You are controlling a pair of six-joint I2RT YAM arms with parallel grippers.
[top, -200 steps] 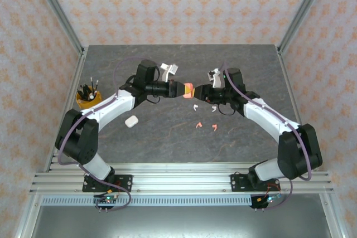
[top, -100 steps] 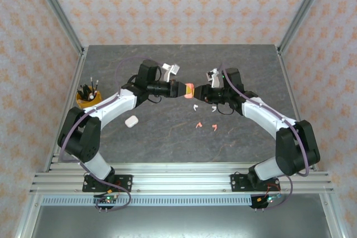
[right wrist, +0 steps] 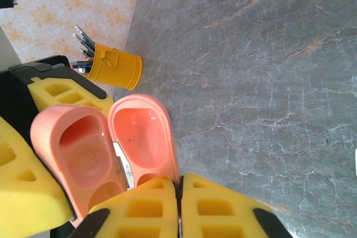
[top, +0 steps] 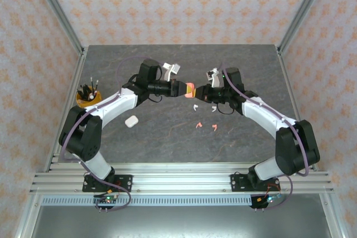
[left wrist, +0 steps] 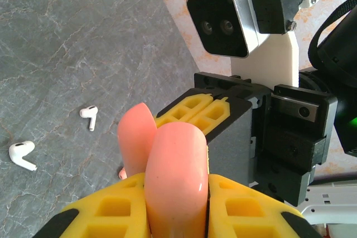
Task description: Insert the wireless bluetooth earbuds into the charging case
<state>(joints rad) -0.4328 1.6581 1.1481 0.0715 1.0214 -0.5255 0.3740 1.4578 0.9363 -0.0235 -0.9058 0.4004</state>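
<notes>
The charging case's hollows face my right gripper, so it should hold the case's lid and turn the case upright before my left gripper takes the case's body (left wrist: 176, 179).
My left gripper (top: 184, 88) is shut on a salmon-pink charging case (top: 189, 89), held above the table at mid back. In the left wrist view the case body (left wrist: 175, 171) sits between the yellow fingers, its lid (left wrist: 135, 137) swung open. My right gripper (top: 197, 94) meets it from the right and is shut on the rim of that open lid (right wrist: 142, 132), beside the hollow case body (right wrist: 81, 146). Two white earbuds (top: 194, 107) (top: 215, 110) and two pink earbuds (top: 197, 124) (top: 214, 127) lie on the table below. The white pair (left wrist: 89, 116) (left wrist: 21, 154) also shows under the left wrist.
A white charging case (top: 131, 120), shut, lies on the left part of the table. A yellow cup of pens (top: 88, 97) stands at the left edge, seen also in the right wrist view (right wrist: 117, 65). Metal posts frame the table's back corners.
The right gripper has closed onto the lid's rim, from partly open a second ago. The left gripper and the case have shifted slightly to the right.
</notes>
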